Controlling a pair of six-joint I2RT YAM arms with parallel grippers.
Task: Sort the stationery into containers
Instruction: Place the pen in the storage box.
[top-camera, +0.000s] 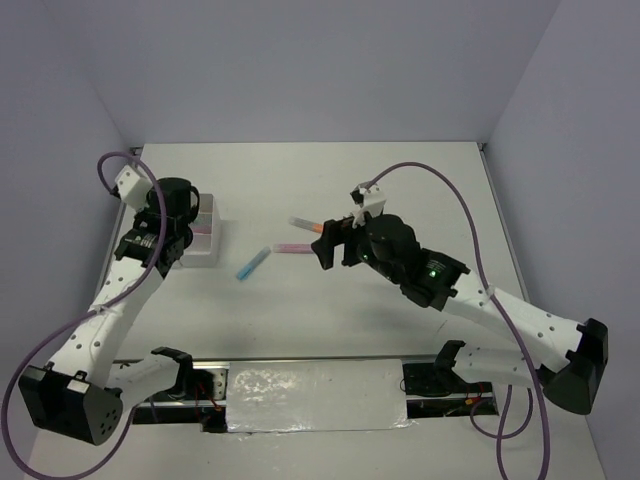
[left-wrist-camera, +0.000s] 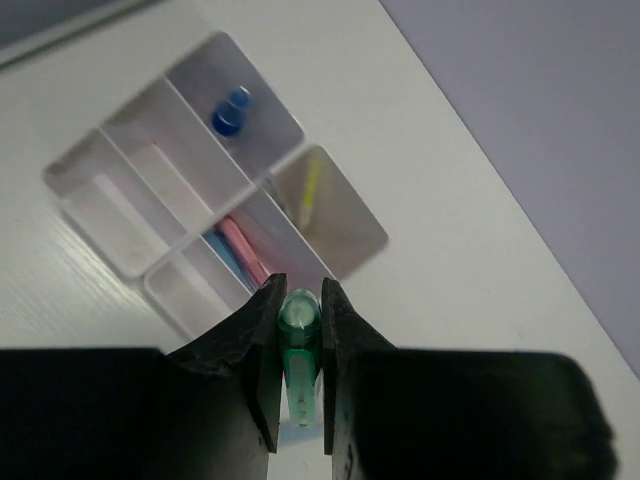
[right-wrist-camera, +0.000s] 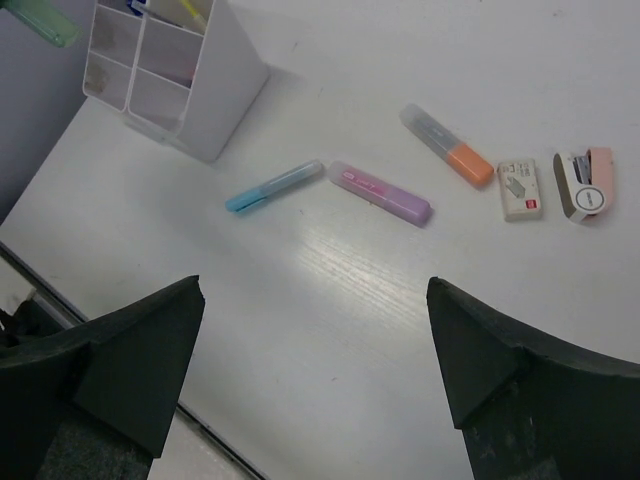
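Next, I open my left gripper and let go of the green marker in the organizer compartment (top-camera: 198, 234) (left-wrist-camera: 230, 258) that holds the pink and blue markers. The green marker is now held above the organizer.
My left gripper (left-wrist-camera: 300, 296) is shut on a green marker (left-wrist-camera: 299, 335) and holds it above the white six-compartment organizer (left-wrist-camera: 335, 240). The organizer holds a blue-capped bottle (left-wrist-camera: 230, 110), a yellow pen (left-wrist-camera: 312, 185) and pink and blue markers (left-wrist-camera: 243, 252). In the top view the left gripper (top-camera: 168, 232) hangs over the organizer (top-camera: 206, 240) at the left. A blue marker (right-wrist-camera: 273, 186), a pink marker (right-wrist-camera: 380, 192), an orange-tipped marker (right-wrist-camera: 447, 146) and a white eraser (right-wrist-camera: 521, 189) lie on the table. My right gripper (right-wrist-camera: 315, 330) is open and empty above them.
A small pink-and-white stapler-like item (right-wrist-camera: 583, 184) lies right of the eraser. The organizer (right-wrist-camera: 170, 70) stands at the far left of the right wrist view, with the held green marker (right-wrist-camera: 40, 20) above it. The side walls close in the table on both sides.
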